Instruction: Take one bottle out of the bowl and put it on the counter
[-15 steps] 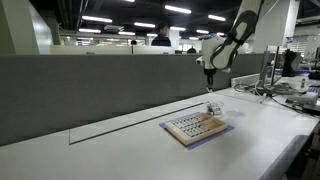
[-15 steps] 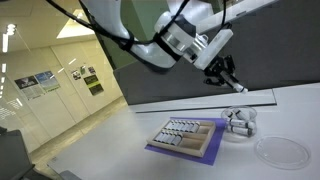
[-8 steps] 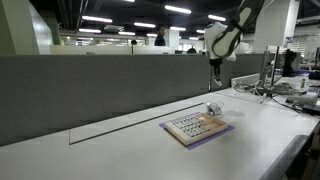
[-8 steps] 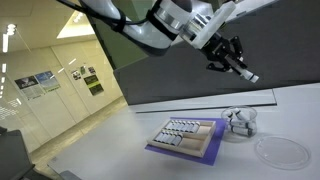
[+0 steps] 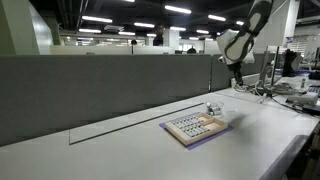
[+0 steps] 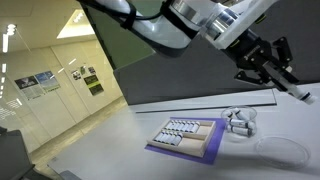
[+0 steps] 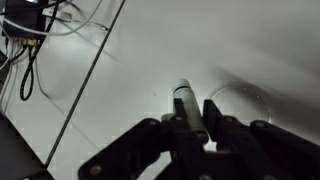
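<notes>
I should use my gripper to put the small pale bottle, now held high off to the side of the glass bowl, down on the open white counter [image 5: 259,113] between the tan tray and the cables.
My gripper [image 7: 194,114] is shut on a small pale bottle [image 7: 183,99], which sticks out between the dark fingers. In an exterior view the gripper [image 6: 284,76] hangs high in the air, up and to the right of the small clear glass bowl [image 6: 238,121], with the bottle's whitish tip [image 6: 301,93] showing below it. The bowl holds more small pale bottles. In an exterior view the gripper [image 5: 238,68] is above and behind the bowl [image 5: 213,108]. The white counter [image 5: 120,150] lies below.
A flat tan tray on a purple mat [image 6: 186,136] lies next to the bowl, also seen in an exterior view [image 5: 195,127]. A clear round dish [image 6: 284,150] lies on the counter past the bowl and shows in the wrist view [image 7: 247,100]. Cables [image 7: 30,40] lie by the grey partition [image 5: 100,85].
The arm has swung sideways and away from the bowl, carrying the bottle in the shut gripper. The bowl and tray have not moved.
</notes>
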Tool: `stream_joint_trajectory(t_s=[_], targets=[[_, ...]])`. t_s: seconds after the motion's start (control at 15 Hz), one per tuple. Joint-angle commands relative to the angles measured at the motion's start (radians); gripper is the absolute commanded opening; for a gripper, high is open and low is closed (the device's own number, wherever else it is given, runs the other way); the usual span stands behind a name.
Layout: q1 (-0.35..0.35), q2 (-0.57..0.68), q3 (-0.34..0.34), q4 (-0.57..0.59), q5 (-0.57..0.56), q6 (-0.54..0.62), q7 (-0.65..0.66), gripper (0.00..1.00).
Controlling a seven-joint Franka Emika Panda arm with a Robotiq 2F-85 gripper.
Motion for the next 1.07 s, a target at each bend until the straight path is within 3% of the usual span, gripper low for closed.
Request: stream_joint_trajectory(t_s=[0.0,0.2,0.53,1.0], targets=[[-0.019,0.001,0.007,-0.018,0.014,-0.034,0.013,0.05],[-0.008,0.019,-0.005,-0.029,-0.015,-0.03,0.052,0.05],[-0.05,0.083,-0.01,0.004,0.061,-0.081,0.059,0.05],[-0.176,0.165,-0.028,0.093,0.305,-0.141,0.07,0.05]])
